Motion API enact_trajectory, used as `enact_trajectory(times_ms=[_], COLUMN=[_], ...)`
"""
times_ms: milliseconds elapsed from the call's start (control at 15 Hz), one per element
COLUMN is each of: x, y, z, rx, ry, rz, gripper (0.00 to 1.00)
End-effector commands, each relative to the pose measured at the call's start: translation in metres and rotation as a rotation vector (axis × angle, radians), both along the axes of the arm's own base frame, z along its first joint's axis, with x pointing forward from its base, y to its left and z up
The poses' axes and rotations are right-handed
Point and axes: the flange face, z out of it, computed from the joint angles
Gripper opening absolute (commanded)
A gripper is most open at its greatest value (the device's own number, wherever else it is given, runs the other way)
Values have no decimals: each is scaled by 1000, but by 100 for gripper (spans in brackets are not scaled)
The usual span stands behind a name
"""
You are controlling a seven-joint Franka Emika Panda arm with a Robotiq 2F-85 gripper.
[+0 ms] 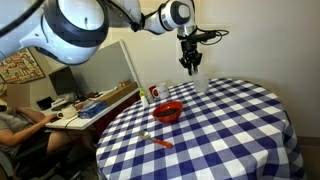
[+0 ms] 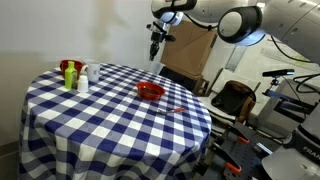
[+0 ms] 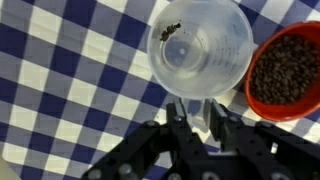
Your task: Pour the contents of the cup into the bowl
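The robot's gripper should set the clear plastic cup down on the open checked cloth (image 1: 208, 103) next to the red bowl.
My gripper (image 3: 200, 120) is shut on the clear plastic cup (image 3: 200, 45), gripping its handle. In the wrist view I look into the cup's mouth; only a few dark bits cling to its inner wall. The red bowl (image 3: 290, 70) lies just to the right of the cup on the blue-and-white checked cloth and holds dark brown grains. In both exterior views the gripper (image 1: 190, 64) (image 2: 155, 46) hangs above the table's far side, apart from the bowl (image 1: 167, 111) (image 2: 150, 92). The cup is hard to make out there.
A round table with a checked cloth (image 1: 230, 130) (image 2: 90, 120). A white container with a dark mark (image 1: 154, 93) stands beside the bowl. An orange stick-like item (image 1: 160, 141) lies near the table's edge. Small bottles (image 2: 72, 74) stand at one side. A person sits at a desk (image 1: 15, 120).
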Motion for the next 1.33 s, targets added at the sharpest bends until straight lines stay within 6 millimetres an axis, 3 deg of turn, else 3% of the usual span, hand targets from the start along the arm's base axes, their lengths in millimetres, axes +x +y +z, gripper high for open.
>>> enact_trajectory(times_ms=[0, 400, 600, 667, 733, 1000, 1133, 1267], x=[6, -1, -4, -3, -3, 1, 3, 5], y=[-10, -16, -17, -16, -15, -3, 11, 28], z=[-26, -79, -90, -88, -86, -68, -46, -25], rx=[-95, -88, -84, -74, -72, -28, 49, 107], ry=[-39, 14, 28, 25, 23, 8, 5, -7], rz=[-12, -40, -49, -52, -56, -52, -42, -38], gripper=[7, 7, 7, 52, 53, 81, 95, 100])
